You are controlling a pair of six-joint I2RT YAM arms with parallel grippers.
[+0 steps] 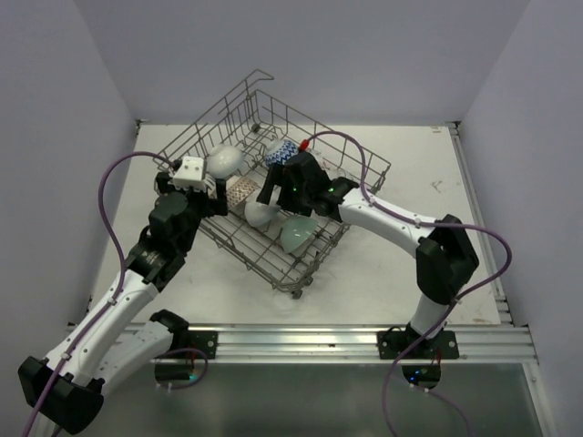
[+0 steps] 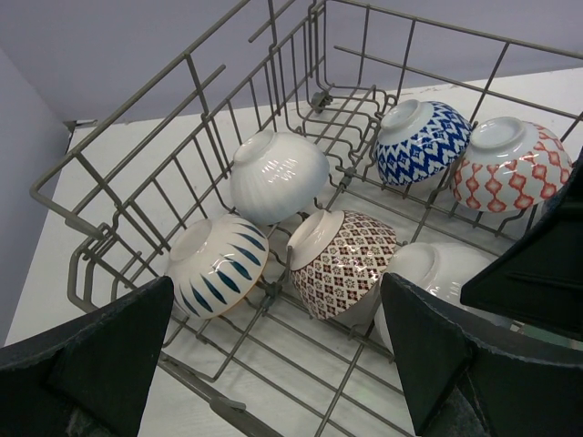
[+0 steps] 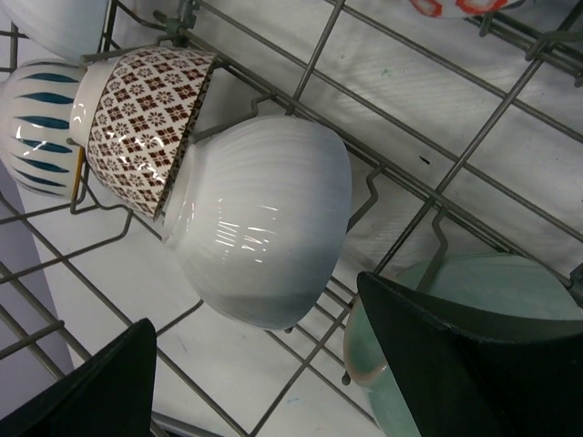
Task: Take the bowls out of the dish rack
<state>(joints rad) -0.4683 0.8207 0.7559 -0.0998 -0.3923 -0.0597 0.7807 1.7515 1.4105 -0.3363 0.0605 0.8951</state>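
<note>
Next, my right gripper closes on the near side of the white bowl's rim (image 1: 260, 225) (image 3: 262, 325), which sits between the red-brown diamond bowl and the mint green bowl.
The grey wire dish rack (image 1: 239, 247) stands at mid-table and holds several bowls. The left wrist view shows a plain white bowl (image 2: 278, 175), a blue-leaf bowl (image 2: 219, 264), a red-brown diamond bowl (image 2: 346, 259), a blue zigzag bowl (image 2: 421, 141), a red-patterned bowl (image 2: 510, 164) and another white bowl (image 2: 437, 273). My left gripper (image 2: 273, 373) is open and empty over the rack's near-left edge (image 1: 217, 193). My right gripper (image 3: 273, 387) is open inside the rack (image 1: 270, 193), just short of the white bowl (image 3: 264, 218). One of its fingers (image 3: 474, 364) covers part of a mint green bowl (image 3: 492, 278).
The rack's raised wire sides (image 2: 196, 82) and upright tines (image 3: 410, 182) surround the bowls. Bare white table lies left (image 1: 155, 264) and right (image 1: 410, 173) of the rack. Grey walls close in the back and sides.
</note>
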